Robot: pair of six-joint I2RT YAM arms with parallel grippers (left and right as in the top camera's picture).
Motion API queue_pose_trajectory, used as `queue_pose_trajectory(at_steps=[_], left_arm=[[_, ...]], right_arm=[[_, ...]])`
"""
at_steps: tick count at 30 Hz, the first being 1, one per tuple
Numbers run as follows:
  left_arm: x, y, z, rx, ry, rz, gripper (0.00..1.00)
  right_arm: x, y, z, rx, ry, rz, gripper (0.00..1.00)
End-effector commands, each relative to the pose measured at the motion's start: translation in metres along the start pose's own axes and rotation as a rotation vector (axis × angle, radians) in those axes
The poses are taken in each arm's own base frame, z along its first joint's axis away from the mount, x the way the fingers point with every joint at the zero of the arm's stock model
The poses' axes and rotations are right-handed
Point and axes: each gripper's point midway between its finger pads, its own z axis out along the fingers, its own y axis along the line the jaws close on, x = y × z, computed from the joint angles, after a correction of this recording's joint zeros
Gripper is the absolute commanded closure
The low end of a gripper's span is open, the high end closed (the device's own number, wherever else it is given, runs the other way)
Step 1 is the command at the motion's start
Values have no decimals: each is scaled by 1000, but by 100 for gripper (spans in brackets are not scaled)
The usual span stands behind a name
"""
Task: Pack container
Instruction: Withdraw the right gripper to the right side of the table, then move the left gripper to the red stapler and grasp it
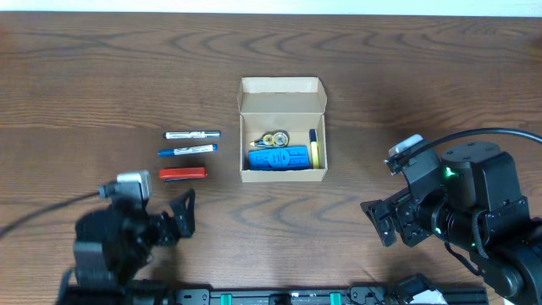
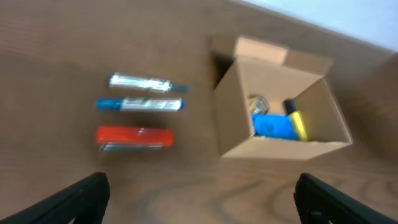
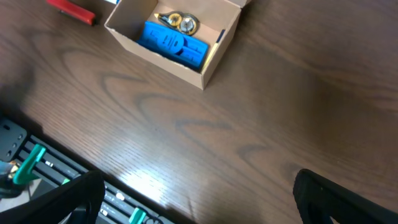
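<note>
My left gripper should move next to the middle of the red flat item (image 1: 184, 173) (image 2: 135, 137) beside the blue pen, and it should then close across the item's long sides.
The tan cardboard container (image 1: 283, 96) stands open at the table's middle, flap lid back. Inside lie a blue ribbed object (image 1: 279, 158), a gold round piece (image 1: 275, 139) and a yellow marker (image 1: 314, 152). It also shows in the left wrist view (image 2: 249, 118) and the right wrist view (image 3: 217, 46). Left of it lie a silver pen (image 1: 192, 135), a blue pen (image 1: 186, 151) and a red flat item (image 1: 182, 174). My left gripper (image 1: 185, 213) is open and empty, near the red item. My right gripper (image 1: 379, 222) is open and empty, right of the container.
A black rail with green clips (image 3: 37, 162) runs along the table's front edge. Bare wood lies around the container on all sides.
</note>
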Motion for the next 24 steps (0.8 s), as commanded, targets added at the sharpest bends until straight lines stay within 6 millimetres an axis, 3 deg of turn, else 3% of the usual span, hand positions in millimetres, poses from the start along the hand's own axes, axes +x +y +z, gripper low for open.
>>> queue_pose_trajectory(at_steps=[1, 3, 7, 12, 15, 17, 21, 24], left_arm=[[-12, 14, 7, -133, 124, -28, 4], [-14, 10, 14, -135, 219, -44, 5], [-18, -19, 44, 15, 344, -114, 5], [2, -32, 71, 89, 514, -265, 5], [10, -21, 89, 24, 565, -321, 5], [17, 3, 98, -153, 572, -444, 5], [25, 48, 96, -485, 504, -621, 4], [24, 54, 98, -552, 460, -697, 5]], right_arm=[[0, -2, -1, 9, -5, 19, 1], [0, -2, -1, 9, -5, 19, 1], [0, -2, -1, 9, -5, 19, 1], [0, -2, -1, 9, -5, 19, 1], [0, -2, -1, 9, -5, 19, 1], [0, -2, -1, 9, -5, 19, 1], [0, -2, -1, 9, -5, 19, 1], [0, -2, -1, 9, -5, 19, 1]])
